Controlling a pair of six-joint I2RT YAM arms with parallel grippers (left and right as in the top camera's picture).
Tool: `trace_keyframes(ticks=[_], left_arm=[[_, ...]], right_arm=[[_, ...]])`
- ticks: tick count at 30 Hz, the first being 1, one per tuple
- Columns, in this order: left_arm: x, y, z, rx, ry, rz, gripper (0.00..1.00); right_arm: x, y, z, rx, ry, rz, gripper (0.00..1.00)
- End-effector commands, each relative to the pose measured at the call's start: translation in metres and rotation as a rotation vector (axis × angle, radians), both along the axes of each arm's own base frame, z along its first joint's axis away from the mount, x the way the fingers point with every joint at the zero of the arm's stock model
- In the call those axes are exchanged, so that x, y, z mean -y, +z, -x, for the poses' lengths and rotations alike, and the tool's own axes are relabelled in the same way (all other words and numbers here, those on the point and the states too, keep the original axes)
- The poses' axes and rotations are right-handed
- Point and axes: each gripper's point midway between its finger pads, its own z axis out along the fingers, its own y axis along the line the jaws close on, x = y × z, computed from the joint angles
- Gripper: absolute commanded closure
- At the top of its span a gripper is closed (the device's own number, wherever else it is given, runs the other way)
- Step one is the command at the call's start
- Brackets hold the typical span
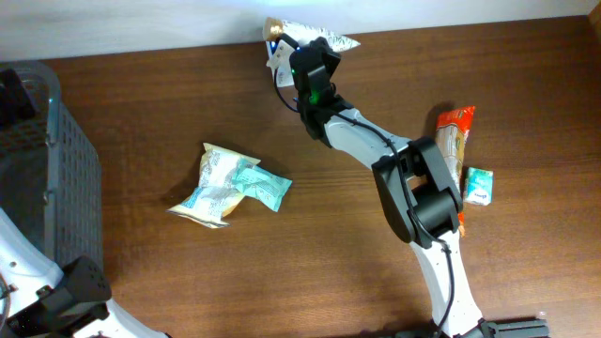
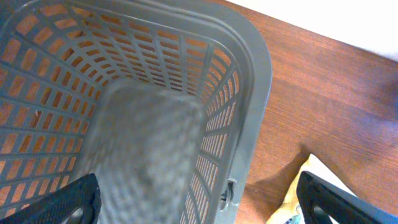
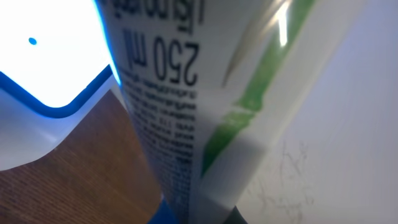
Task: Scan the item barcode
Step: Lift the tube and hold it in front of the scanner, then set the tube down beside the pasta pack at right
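Observation:
My right gripper is going to release the white tube, now held at the table's far edge, on the table [image 1: 420, 171] beside the orange pack, toward the snack packets.
The item [image 3: 205, 93] is a white tube with a green stripe and "250 ml" in black print, filling the right wrist view. My right gripper [image 3: 205, 214] is shut on its lower end, with only dark and blue finger edges showing. In the overhead view the right gripper [image 1: 315, 64] holds the item [image 1: 343, 41] at the table's far edge, next to a white device with a blue rim [image 3: 43, 56]. No barcode shows on the item. My left gripper [image 2: 199, 205] stands open above the grey basket [image 2: 255, 81], with nothing between its fingers [image 2: 74, 199].
Teal and yellow snack packets [image 1: 225, 183] lie at the middle left of the table, and a corner of one [image 2: 292, 205] shows beside the basket. An orange pack [image 1: 454, 141] and a small teal pack [image 1: 479, 185] lie at the right. The basket [image 1: 56, 178] stands at the left edge.

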Motion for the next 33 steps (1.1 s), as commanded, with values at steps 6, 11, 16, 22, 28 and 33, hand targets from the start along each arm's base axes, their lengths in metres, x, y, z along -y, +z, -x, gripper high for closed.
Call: trace_keyframes(ticks=[6, 11, 16, 22, 28, 33], left_arm=[[0.000, 0.002, -0.001, 0.007, -0.016, -0.004, 0.01], [0.000, 0.002, -0.001, 0.007, -0.016, -0.004, 0.01], [0.000, 0.002, -0.001, 0.007, -0.016, -0.004, 0.01], [0.000, 0.002, -0.001, 0.007, -0.016, -0.004, 0.01], [0.000, 0.002, -0.001, 0.007, -0.016, -0.004, 0.01], [0.000, 0.002, -0.001, 0.007, -0.016, -0.004, 0.01]], right_arm=[[0.000, 0.036, -0.002, 0.073, -0.017, -0.150, 0.96], [0.011, 0.096, 0.032, -0.003, -0.030, -0.358, 0.96], [0.042, 0.122, 0.168, -0.494, -0.116, -0.896, 0.96], [0.141, 0.000, 0.246, -1.006, -0.644, -0.998, 0.96], [0.184, -0.072, 0.275, -1.224, -0.842, -0.948, 0.91], [0.193, -0.057, 0.283, -1.246, -0.881, -0.960, 0.25]])
